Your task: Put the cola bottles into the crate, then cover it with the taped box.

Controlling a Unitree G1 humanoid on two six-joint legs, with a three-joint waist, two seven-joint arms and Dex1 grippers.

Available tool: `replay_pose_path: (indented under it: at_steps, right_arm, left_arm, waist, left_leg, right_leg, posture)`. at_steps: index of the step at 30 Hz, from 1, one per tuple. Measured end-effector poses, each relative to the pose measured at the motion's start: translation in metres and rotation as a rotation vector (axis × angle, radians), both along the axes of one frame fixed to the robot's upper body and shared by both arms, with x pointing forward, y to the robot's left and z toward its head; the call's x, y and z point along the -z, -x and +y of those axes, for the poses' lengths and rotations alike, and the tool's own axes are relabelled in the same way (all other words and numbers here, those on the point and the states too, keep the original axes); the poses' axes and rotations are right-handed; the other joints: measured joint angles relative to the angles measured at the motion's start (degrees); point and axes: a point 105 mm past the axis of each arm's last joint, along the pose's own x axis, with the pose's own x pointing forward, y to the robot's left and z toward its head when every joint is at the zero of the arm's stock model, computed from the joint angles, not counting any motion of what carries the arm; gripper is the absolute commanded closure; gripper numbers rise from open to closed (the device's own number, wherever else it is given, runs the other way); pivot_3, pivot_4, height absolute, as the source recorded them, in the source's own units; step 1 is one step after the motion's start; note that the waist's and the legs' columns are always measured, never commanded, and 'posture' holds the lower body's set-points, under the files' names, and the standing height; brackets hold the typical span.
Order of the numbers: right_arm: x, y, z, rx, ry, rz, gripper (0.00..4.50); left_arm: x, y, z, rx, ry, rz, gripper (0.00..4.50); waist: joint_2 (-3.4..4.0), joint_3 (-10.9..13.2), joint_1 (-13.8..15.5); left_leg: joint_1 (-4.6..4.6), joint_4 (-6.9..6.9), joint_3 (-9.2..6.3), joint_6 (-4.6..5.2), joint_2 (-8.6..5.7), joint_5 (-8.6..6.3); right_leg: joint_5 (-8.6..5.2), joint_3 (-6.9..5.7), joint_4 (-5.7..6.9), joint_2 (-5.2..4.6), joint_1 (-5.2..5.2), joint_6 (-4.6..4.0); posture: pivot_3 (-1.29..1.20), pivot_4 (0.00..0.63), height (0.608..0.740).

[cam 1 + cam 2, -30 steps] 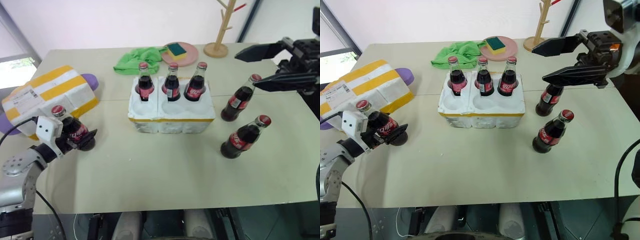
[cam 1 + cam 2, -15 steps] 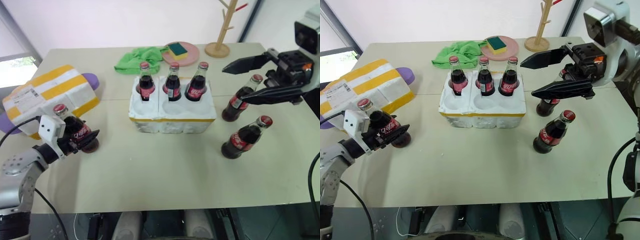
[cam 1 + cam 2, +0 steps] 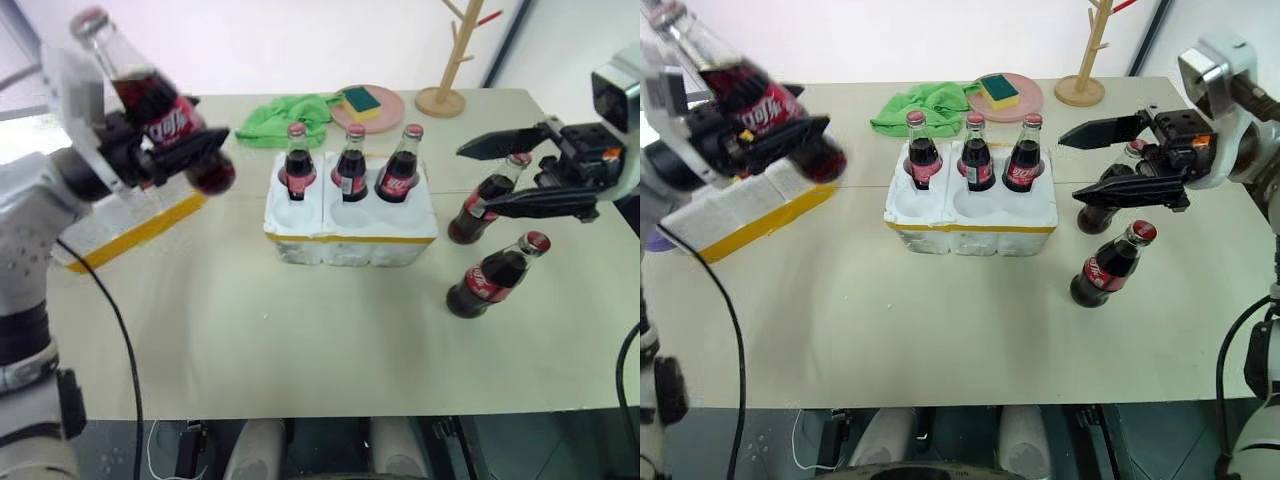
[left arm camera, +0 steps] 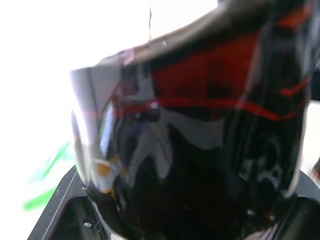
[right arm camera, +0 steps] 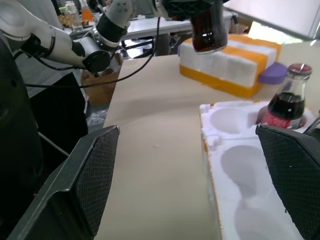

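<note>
I should use my left gripper to set the cola bottle down in the crate's bare near hole [image 3: 294,214] closest to the taped box. The cola bottle is still high over the table.
My left gripper [image 3: 192,152] is shut on a cola bottle [image 3: 160,105] and holds it tilted, high over the table's left side, to the left of the crate. That same bottle [image 4: 200,150] looms close in the left wrist view. The crate [image 3: 350,232], low white foam with a yellow band, stands mid-table; three cola bottles [image 3: 352,170] fill its far row and its near holes [image 5: 240,165] are bare. Two more cola bottles [image 3: 476,210] [image 3: 494,279] stand on the table to its right. My right gripper [image 3: 476,180] hangs open over the farther one, holding nothing. The taped box [image 3: 130,222] lies at the left, partly behind my arm.
A green cloth [image 3: 290,115], a pink plate [image 3: 385,108] carrying a sponge [image 3: 355,99], and a wooden stand [image 3: 445,75] line the table's far edge. Something purple [image 5: 272,75] lies by the taped box. Bare tabletop [image 3: 300,330] stretches in front of the crate.
My left arm has lifted its cola bottle off the table, high up and toward the crate. The right gripper stays open and has sunk a little.
</note>
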Motion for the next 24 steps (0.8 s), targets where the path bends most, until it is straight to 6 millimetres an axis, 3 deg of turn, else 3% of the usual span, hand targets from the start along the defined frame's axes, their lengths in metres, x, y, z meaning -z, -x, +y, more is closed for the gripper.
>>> replay_pose_path:
  at_steps: [2, 8, 14, 20, 24]
  right_arm:
    - [0.002, -0.001, -0.003, 0.020, 0.003, -0.019, 0.00]
    - [0.011, -0.009, -0.006, 0.079, 0.007, -0.071, 0.00]
    - [0.009, -0.007, -0.011, 0.108, -0.019, -0.084, 0.00]
    - [0.014, -0.006, -0.013, 0.130, -0.021, -0.086, 0.00]
    - [0.012, -0.007, -0.014, 0.151, -0.032, -0.098, 0.00]
  left_arm:
    - [0.004, -0.009, -0.015, 0.045, -0.005, 0.028, 1.63]
    - [0.041, -0.032, -0.041, 0.113, -0.044, 0.157, 1.63]
    - [0.057, -0.049, -0.060, 0.159, -0.065, 0.184, 1.63]
    - [0.070, -0.052, -0.079, 0.206, -0.163, 0.161, 1.63]
    - [0.077, -0.050, -0.081, 0.227, -0.224, 0.140, 1.63]
  waist:
    - [0.00, 0.0, -0.1]
    - [-0.02, 0.0, -0.2]
    - [-0.03, 0.0, 0.2]
    - [-0.03, 0.0, 0.0]
    - [-0.03, 0.0, -0.1]
  left_leg:
    - [0.00, -0.01, 0.00, 0.00, 0.00, 0.00]
    - [-0.03, -0.04, 0.01, 0.00, 0.00, 0.00]
    - [-0.07, 0.00, 0.00, 0.01, -0.01, 0.00]
    - [-0.12, 0.00, 0.00, 0.01, -0.02, 0.00]
    - [-0.09, 0.00, -0.01, 0.01, 0.00, 0.00]
  right_leg:
    - [0.00, 0.01, 0.00, 0.01, 0.00, 0.00]
    - [0.00, 0.05, 0.00, 0.03, -0.06, 0.00]
    - [0.01, 0.05, -0.02, 0.03, -0.05, 0.01]
    - [0.03, 0.06, -0.06, 0.03, -0.08, 0.05]
    - [0.03, 0.06, -0.01, 0.04, -0.09, 0.04]
  posture:
    - [0.00, 0.150, 0.740]
    - [0.00, 0.150, 0.740]
    - [0.00, 0.150, 0.740]
    - [0.00, 0.150, 0.740]
    - [0.00, 0.150, 0.740]
